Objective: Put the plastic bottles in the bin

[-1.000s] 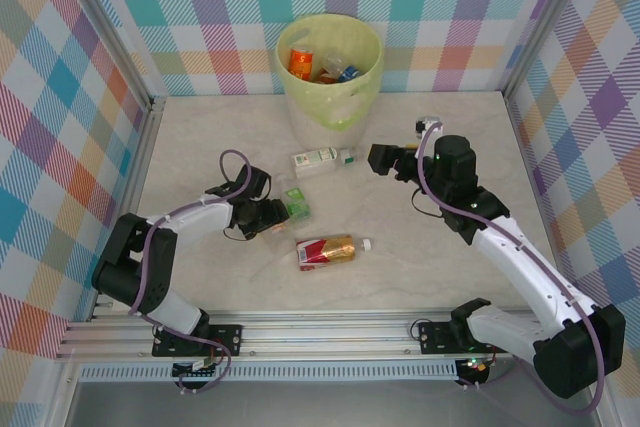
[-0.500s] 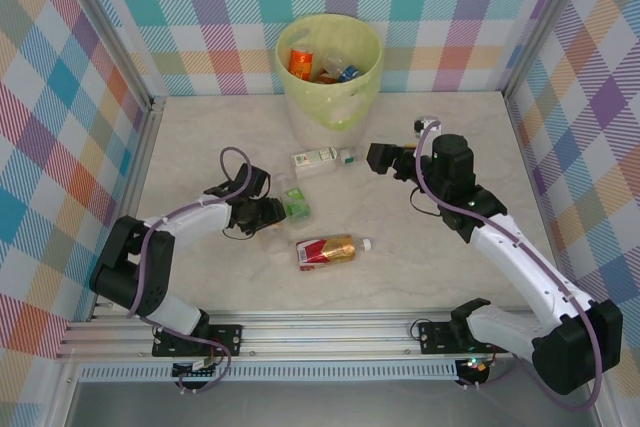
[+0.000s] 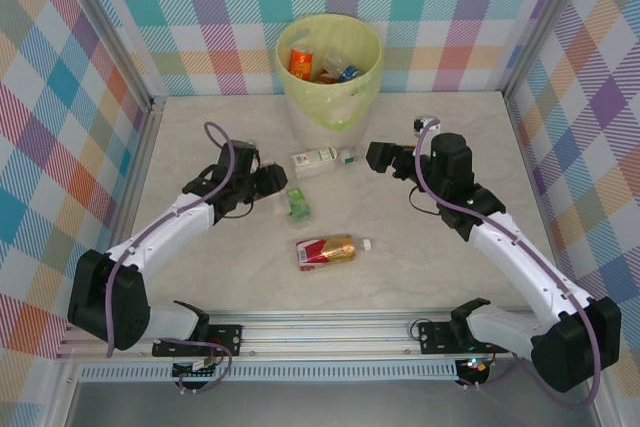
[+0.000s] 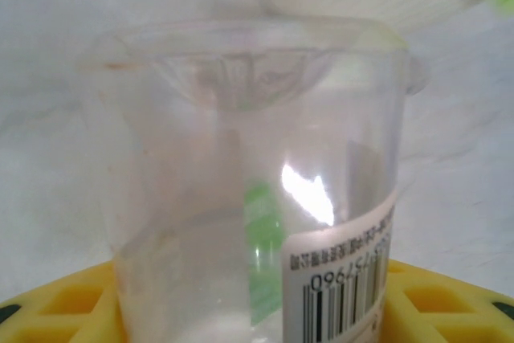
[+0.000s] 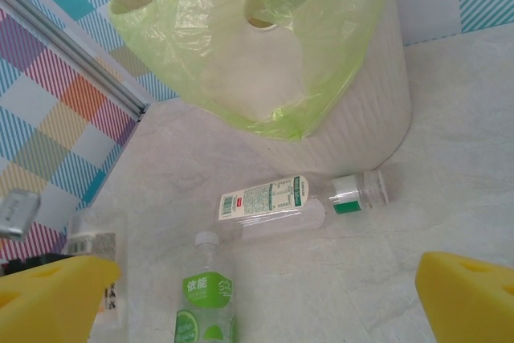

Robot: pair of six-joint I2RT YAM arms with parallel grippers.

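Observation:
My left gripper has the clear plastic bottle. It will let go of it inside the bin (image 3: 344, 76), against the blue-labelled bottle.
My left gripper (image 3: 270, 180) is shut on a clear plastic bottle (image 4: 241, 158) with a white barcode label, gripped between the yellow pads (image 4: 72, 303) and held off the table. Three more plastic bottles lie on the table: a green-labelled one (image 3: 297, 204) just right of that gripper, a white-labelled one (image 3: 322, 158) in front of the bin, and a red and gold one (image 3: 330, 249) nearer the arms. The bin (image 3: 330, 107), lined with a pale yellow-green bag, stands at the back and holds several bottles. My right gripper (image 3: 376, 159) hangs open beside the white-labelled bottle (image 5: 297, 198), with nothing between its fingers.
Checked walls and metal rails close in the table (image 3: 450, 277) on the left, right and back. The bin (image 5: 377, 118) rises just behind the white-labelled bottle. The green-labelled bottle (image 5: 207, 303) lies just right of the left gripper (image 5: 261, 303).
My left gripper closed on the clear bottle and rose away from the table, moving back toward the bin. The right arm has barely moved.

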